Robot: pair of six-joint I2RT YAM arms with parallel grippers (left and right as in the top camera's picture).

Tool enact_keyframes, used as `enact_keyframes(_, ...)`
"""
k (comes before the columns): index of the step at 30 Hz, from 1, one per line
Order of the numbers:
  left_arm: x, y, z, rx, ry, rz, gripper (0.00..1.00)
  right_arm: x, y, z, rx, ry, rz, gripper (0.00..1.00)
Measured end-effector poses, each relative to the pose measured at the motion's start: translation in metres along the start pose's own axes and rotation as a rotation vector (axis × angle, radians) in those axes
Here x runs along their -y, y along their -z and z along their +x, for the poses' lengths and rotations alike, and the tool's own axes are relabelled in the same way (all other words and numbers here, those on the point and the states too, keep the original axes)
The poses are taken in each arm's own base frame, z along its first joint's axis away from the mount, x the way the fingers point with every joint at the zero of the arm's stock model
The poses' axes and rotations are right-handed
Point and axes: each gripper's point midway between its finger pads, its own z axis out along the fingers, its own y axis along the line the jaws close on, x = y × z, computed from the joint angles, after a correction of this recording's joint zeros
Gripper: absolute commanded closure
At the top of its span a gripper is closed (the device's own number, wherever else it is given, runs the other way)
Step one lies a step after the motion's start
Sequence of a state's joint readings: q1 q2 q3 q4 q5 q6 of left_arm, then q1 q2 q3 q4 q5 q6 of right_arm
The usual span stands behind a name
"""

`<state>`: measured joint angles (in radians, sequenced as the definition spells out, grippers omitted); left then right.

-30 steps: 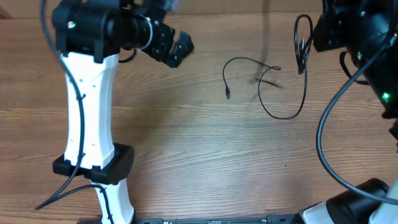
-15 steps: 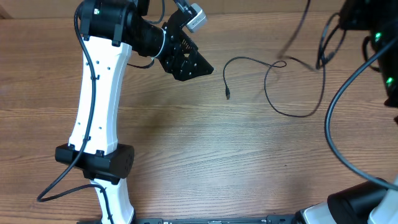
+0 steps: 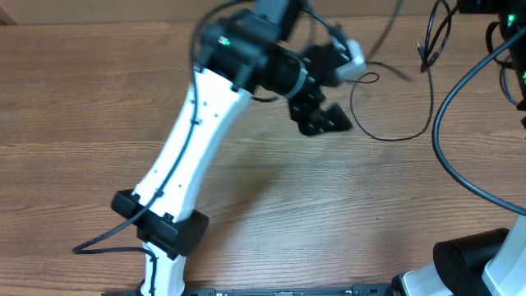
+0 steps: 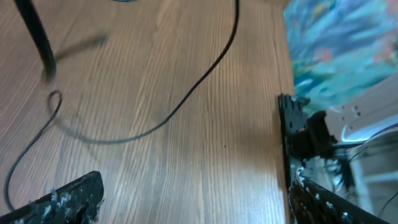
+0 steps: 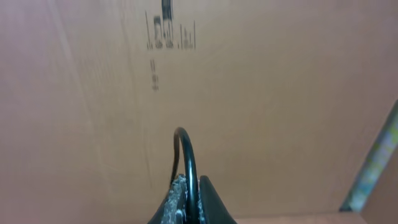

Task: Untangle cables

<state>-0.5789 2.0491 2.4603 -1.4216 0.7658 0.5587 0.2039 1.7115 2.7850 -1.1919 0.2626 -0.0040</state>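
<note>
Next, my left gripper needs to go to the thin black cable's rising strand (image 3: 430,80), just below the hanging bunch, and close there.
A thin black cable (image 3: 393,136) lies in a loose loop on the wooden table at the right. Part of it rises toward the top right, where several strands hang in a small bunch (image 3: 432,41). My right gripper (image 5: 188,205) is shut on a loop of this cable and points at a cardboard wall; in the overhead view the gripper itself is hidden at the top right edge. My left gripper (image 3: 322,117) is open and empty, just left of the loop on the table. In the left wrist view the cable (image 4: 186,99) curves across the wood ahead of the open fingers (image 4: 193,202).
The left arm (image 3: 197,140) stretches diagonally from its base (image 3: 160,234) at the lower left. Thick black robot cables (image 3: 448,123) hang along the right side. The right arm's base (image 3: 472,263) stands at the lower right. A cardboard wall (image 5: 249,93) stands behind the table.
My left arm has swung right across the table, and its gripper now sits beside the cable loop. The right gripper has lifted its cable bunch up and right, dragging the loop on the table rightward.
</note>
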Motion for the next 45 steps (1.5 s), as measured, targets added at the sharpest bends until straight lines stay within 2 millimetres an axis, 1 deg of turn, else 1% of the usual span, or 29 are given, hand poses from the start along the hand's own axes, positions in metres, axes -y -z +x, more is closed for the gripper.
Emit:
enact_keyframes(3,0.011,-0.015,-0.004,-0.031,-0.05,-0.015,0.07,0.002,0.0,-0.01,0.042,-0.011,0.003,0.96)
enact_keyframes(5,0.014,-0.021,-0.006,-0.04,-0.072,-0.023,0.07,0.003,0.0,-0.018,0.071,-0.018,0.003,0.96)
enact_keyframes(7,0.016,-0.025,-0.008,-0.045,-0.09,-0.033,0.07,0.002,0.0,-0.019,0.078,-0.019,0.002,0.96)
enact_keyframes(9,0.017,-0.027,-0.012,-0.041,-0.108,-0.043,0.07,0.003,0.0,-0.02,0.079,-0.02,0.003,0.96)
enact_keyframes(11,0.015,-0.028,-0.014,-0.037,-0.118,-0.054,0.1,0.003,0.0,-0.02,0.079,-0.02,0.003,0.96)
enact_keyframes(15,0.01,-0.028,-0.021,-0.012,-0.143,-0.078,0.21,0.003,0.0,-0.019,0.078,-0.019,0.003,0.96)
enact_keyframes(18,0.006,-0.028,-0.03,0.017,-0.168,-0.099,0.22,0.001,0.0,-0.019,0.076,-0.019,-0.006,0.96)
enact_keyframes(21,0.002,-0.035,-0.04,0.049,-0.186,-0.108,0.22,-0.001,0.0,-0.018,0.073,-0.017,-0.016,0.96)
enact_keyframes(24,-0.004,-0.054,-0.047,0.073,-0.173,-0.103,0.22,-0.001,0.0,-0.018,0.072,-0.018,-0.019,0.96)
enact_keyframes(28,-0.018,-0.091,-0.045,0.075,-0.111,-0.081,0.25,-0.001,0.0,-0.017,0.068,-0.017,-0.02,0.96)
enact_keyframes(31,-0.026,-0.113,-0.043,0.091,-0.075,-0.054,0.24,-0.001,0.0,-0.014,0.057,-0.013,-0.02,0.96)
enact_keyframes(34,-0.028,-0.12,-0.05,0.128,-0.069,-0.034,0.24,-0.001,0.0,-0.012,0.049,-0.008,-0.02,0.96)
enact_keyframes(37,-0.027,-0.118,-0.061,0.171,-0.081,-0.026,0.24,-0.001,0.0,-0.012,0.049,0.0,-0.02,0.96)
enact_keyframes(42,-0.017,-0.123,-0.066,0.179,-0.088,-0.003,0.23,-0.001,0.0,-0.013,0.052,0.007,-0.02,0.96)
enact_keyframes(45,-0.007,-0.129,-0.068,0.177,-0.093,0.016,0.23,-0.001,0.0,-0.023,0.091,0.0,-0.017,0.96)
